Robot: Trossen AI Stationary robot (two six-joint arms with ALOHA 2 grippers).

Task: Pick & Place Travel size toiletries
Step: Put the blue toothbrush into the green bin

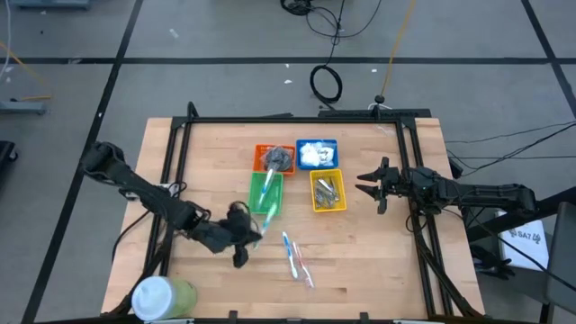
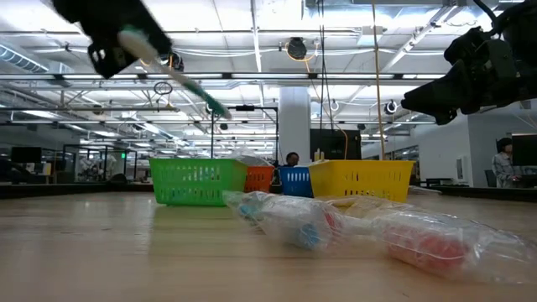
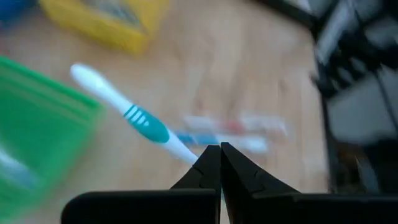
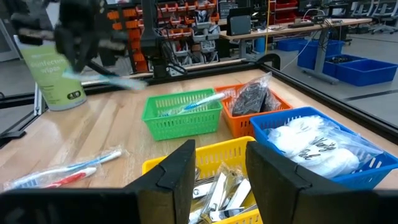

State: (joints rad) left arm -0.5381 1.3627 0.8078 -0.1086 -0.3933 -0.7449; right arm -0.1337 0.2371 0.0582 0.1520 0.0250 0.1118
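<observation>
Next, I let go of the white-and-teal toothbrush with my left gripper inside the green basket (image 1: 262, 202) (image 3: 28, 162), next to the toothbrush already there.
My left gripper (image 1: 245, 232) is in the air just near of the green basket (image 1: 252, 193), shut on a white-and-teal toothbrush (image 3: 134, 115). The green basket holds more toothbrushes (image 4: 193, 102). Two wrapped toothbrushes (image 1: 297, 256) lie flat on the wood, to the near right of the green basket. White packets fill the blue basket (image 1: 317, 153), dark discs the orange one (image 1: 274, 158), and metal clippers the yellow one (image 1: 327, 190). My right gripper (image 1: 371, 186) waits open at the table's right, level, above the table. My left gripper pinches one thin white end of the toothbrush (image 3: 189, 152) between its two shut fingertips. The fingers come slanting down from the table's near left. The toothbrush sticks out past the fingertips toward the green basket, lifted clear of the table and sloping down (image 2: 189, 88).
A big white-and-green tub (image 1: 162, 297) stands at the near left corner. The four baskets sit together at the table's middle. A black frame (image 1: 297, 120) runs along the table's far and side edges. Bare wood lies on the table's left side, around my left arm.
</observation>
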